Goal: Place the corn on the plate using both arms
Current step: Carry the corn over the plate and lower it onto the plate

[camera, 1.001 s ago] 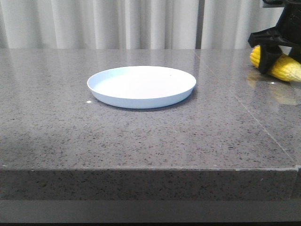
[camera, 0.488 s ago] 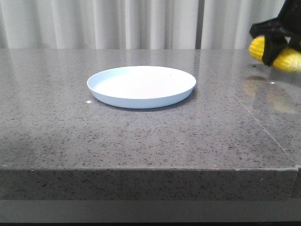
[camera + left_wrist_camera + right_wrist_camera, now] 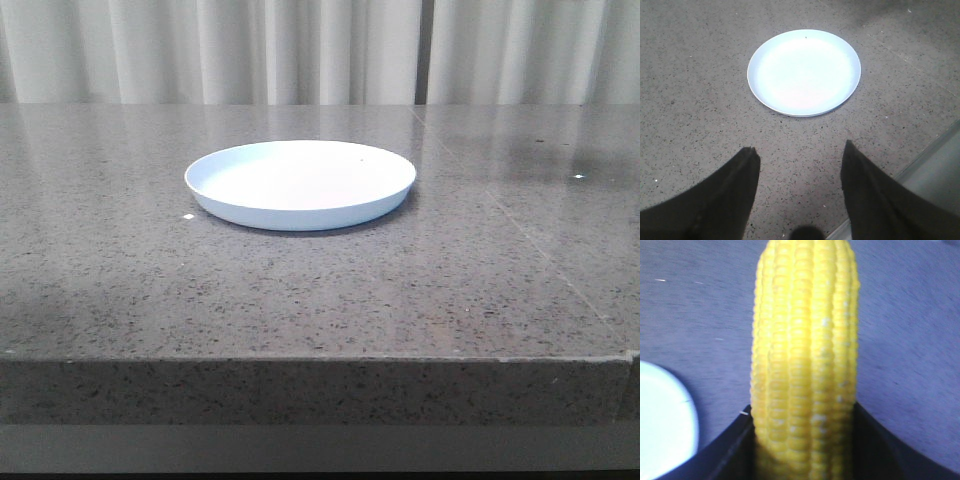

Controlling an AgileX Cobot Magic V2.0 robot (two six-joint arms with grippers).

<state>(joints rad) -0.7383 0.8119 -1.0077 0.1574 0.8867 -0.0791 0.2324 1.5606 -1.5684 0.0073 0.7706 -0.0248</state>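
Observation:
The robot's right gripper needs to release the yellow corn on the pale blue-white plate's side nearer the stone seam (image 3: 328, 160).
The pale blue-white plate (image 3: 301, 183) sits empty on the grey stone table. It also shows in the left wrist view (image 3: 804, 71) and as a sliver in the right wrist view (image 3: 662, 415). My right gripper (image 3: 804, 412) is shut on the yellow corn (image 3: 805, 355), which stands out lengthwise between its black fingers above the table. Neither the right gripper nor the corn shows in the front view. My left gripper (image 3: 799, 156) is open and empty, held above bare table a short way from the plate.
The table's front edge (image 3: 320, 358) runs across the front view. A seam in the stone (image 3: 520, 230) runs on the right. A table edge (image 3: 925, 155) lies near the left gripper's finger. White curtains hang behind.
My right gripper has lifted the corn up, out of the top of the front view. The plate has not moved.

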